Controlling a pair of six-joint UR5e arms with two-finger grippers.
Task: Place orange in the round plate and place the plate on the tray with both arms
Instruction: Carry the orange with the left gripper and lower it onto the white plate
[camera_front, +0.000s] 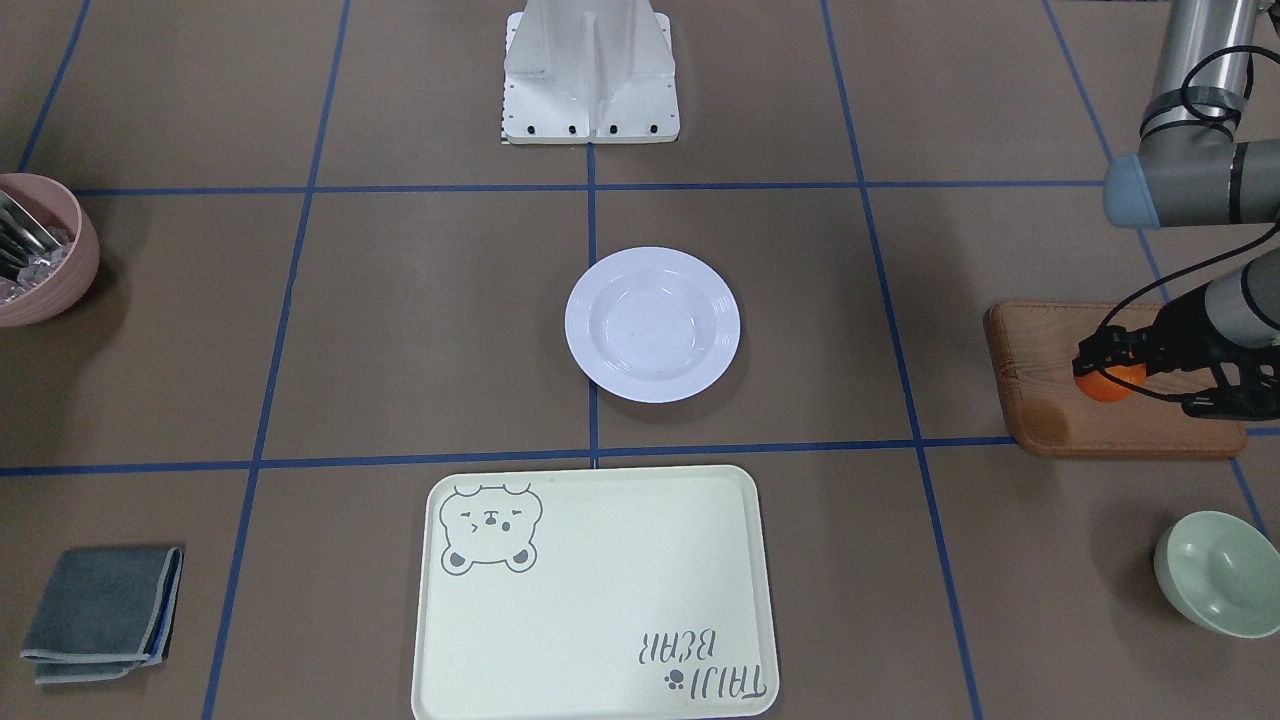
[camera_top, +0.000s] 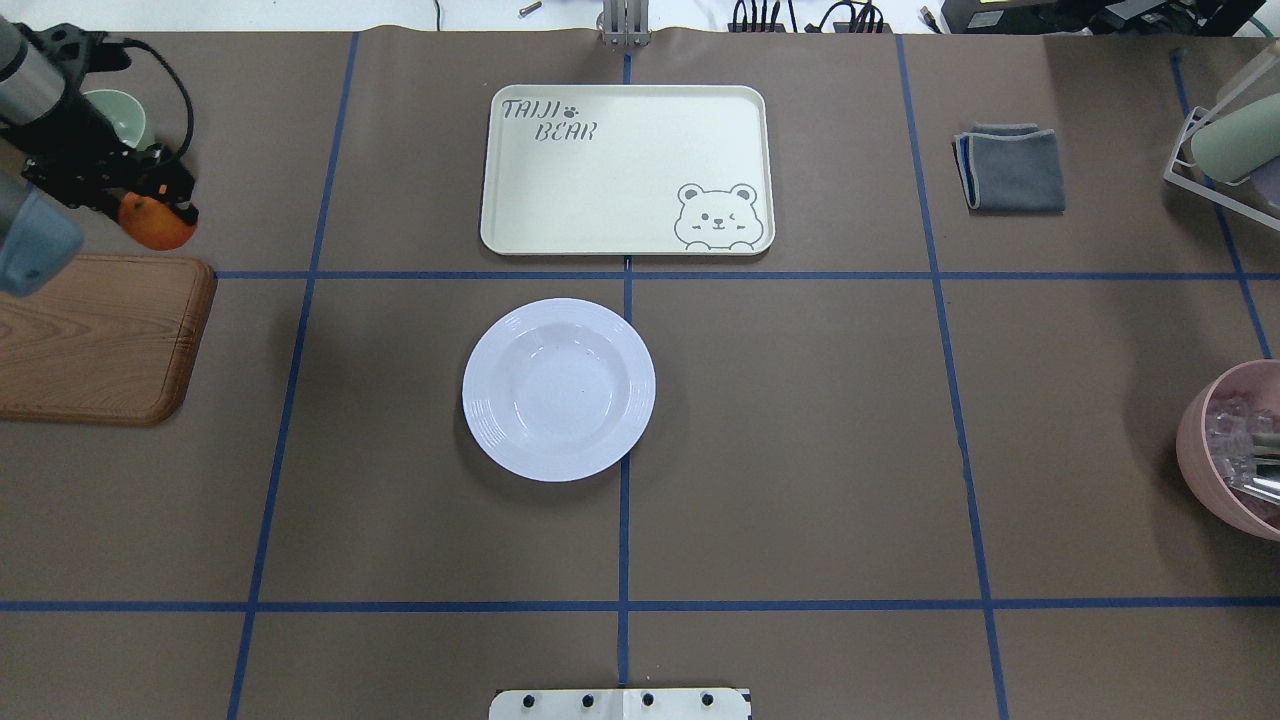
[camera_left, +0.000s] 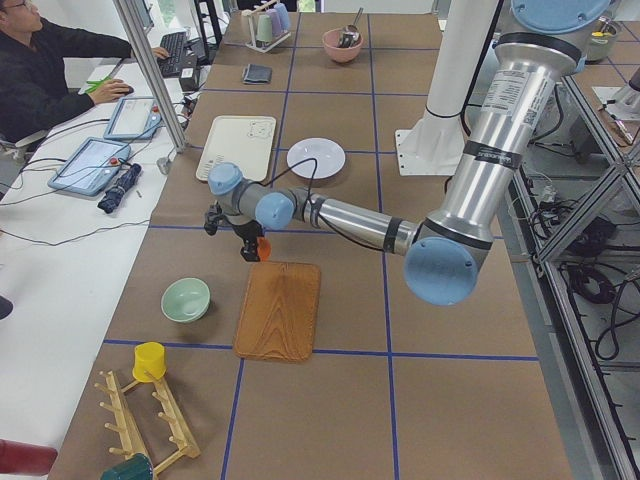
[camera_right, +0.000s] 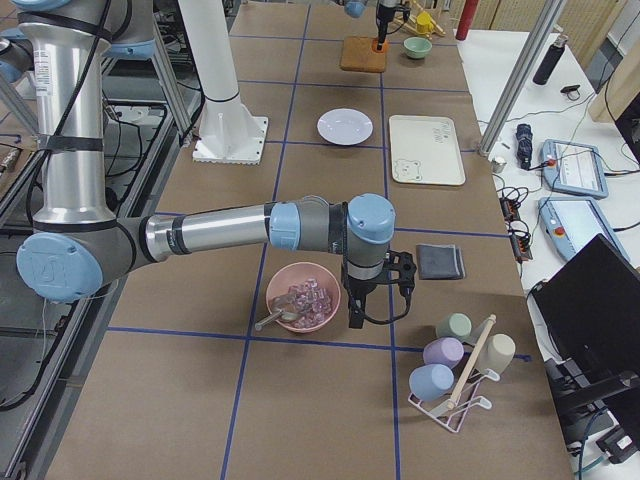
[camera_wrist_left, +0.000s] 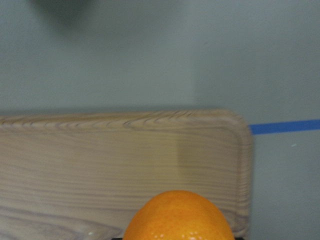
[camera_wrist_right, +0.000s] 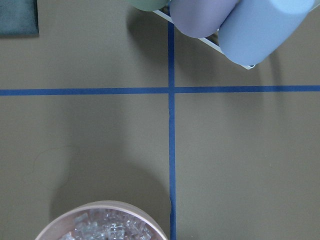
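My left gripper is holding the orange above the wooden board's far end. It will let go of it on the flat middle of the empty round plate (camera_front: 649, 323).
The orange (camera_front: 1108, 382) hangs a little above the far end of the wooden board, and my left gripper (camera_front: 1102, 362) is shut on it from above. It fills the bottom of the left wrist view, orange (camera_wrist_left: 179, 216). The round plate (camera_front: 652, 325) lies empty at the table's middle, plate (camera_top: 558, 389). Beyond it, on the operators' side, the cream tray (camera_top: 625, 170) with the bear drawing is bare. My right gripper (camera_right: 375, 300) hangs beside the pink bowl at the table's right end; I cannot tell if it is open or shut.
The wooden board (camera_top: 90, 340) lies at the left edge, with a pale green bowl (camera_front: 1220, 573) beyond it. A pink bowl (camera_top: 1235, 450) with clear pieces, a cup rack (camera_top: 1225, 140) and a folded grey cloth (camera_top: 1010, 167) are on the right. A person sits at a desk (camera_left: 50, 70).
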